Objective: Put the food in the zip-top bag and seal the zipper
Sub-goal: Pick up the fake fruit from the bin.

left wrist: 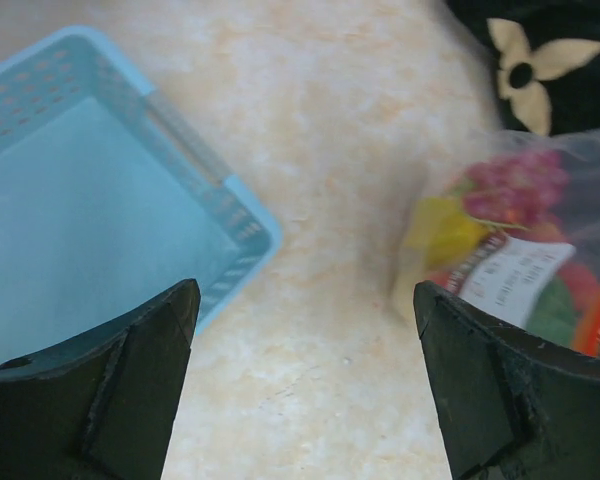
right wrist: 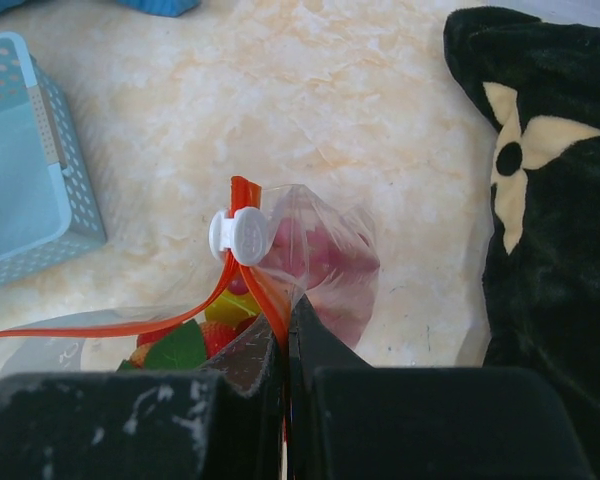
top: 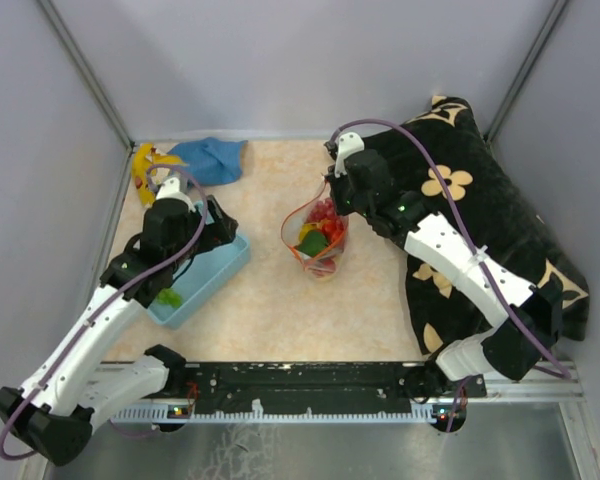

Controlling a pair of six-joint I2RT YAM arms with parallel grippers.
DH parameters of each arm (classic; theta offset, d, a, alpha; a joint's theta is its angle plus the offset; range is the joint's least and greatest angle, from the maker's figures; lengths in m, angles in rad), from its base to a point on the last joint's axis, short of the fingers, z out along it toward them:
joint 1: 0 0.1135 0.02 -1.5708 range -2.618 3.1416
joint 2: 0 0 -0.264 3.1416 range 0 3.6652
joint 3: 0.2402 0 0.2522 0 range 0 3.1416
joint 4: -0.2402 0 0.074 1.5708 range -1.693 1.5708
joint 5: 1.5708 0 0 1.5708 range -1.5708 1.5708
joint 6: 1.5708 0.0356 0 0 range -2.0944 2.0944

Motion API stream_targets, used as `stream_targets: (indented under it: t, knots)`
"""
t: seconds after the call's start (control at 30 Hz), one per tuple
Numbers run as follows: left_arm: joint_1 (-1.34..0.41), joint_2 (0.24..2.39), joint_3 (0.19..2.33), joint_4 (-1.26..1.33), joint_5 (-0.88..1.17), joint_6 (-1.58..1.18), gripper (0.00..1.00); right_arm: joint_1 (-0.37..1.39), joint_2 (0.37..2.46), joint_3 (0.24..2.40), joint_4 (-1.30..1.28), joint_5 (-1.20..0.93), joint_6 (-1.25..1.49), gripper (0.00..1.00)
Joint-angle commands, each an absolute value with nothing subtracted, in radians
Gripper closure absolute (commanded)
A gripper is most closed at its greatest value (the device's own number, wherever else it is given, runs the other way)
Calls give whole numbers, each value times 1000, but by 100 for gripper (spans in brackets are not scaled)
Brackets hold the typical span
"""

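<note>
My left gripper needs to grip the green grapes (top: pixel 169 297) in the near end of the light-blue basket next.
The clear zip-top bag (top: pixel 317 240) stands mid-table with its mouth open. Inside it are strawberries, dark red grapes, a yellow fruit and green leaves (right wrist: pixel 195 335). My right gripper (top: pixel 333 198) is shut on the orange-red zipper strip (right wrist: pixel 262 295) at the bag's far end, just behind the white slider (right wrist: pixel 238 236). My left gripper (top: pixel 223 222) is open and empty, high over the table between the light-blue basket (left wrist: pixel 90 200) and the bag (left wrist: pixel 510 240). A green toy (top: pixel 167 297) lies in the basket's near end.
A black flowered cushion (top: pixel 485 220) fills the right side. A yellow banana (top: pixel 145 165) and a blue cloth (top: pixel 212 158) lie at the back left. Grey walls enclose the table.
</note>
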State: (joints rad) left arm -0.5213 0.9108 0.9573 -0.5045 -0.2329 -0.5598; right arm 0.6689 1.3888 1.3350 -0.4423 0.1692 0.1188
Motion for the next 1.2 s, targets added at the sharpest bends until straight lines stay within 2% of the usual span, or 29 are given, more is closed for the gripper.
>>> stream_targets:
  t: [0.0, 0.23, 0.53, 0.93, 1.17]
  knots:
    - [-427, 927, 957, -627, -338, -573, 6, 661, 1349, 1343, -360, 185, 95, 100]
    - [-259, 978, 892, -636, -388, -558, 5, 661, 1354, 1344, -363, 173, 88, 100]
    - [-41, 1080, 832, -612, -351, -513, 4, 661, 1331, 1332, -365, 171, 74, 100]
    - [101, 1224, 750, -538, -347, -540, 2, 662, 1321, 1320, -359, 183, 67, 100]
    - [180, 1322, 752, -506, -223, -534, 3, 662, 1315, 1316, -352, 184, 67, 100]
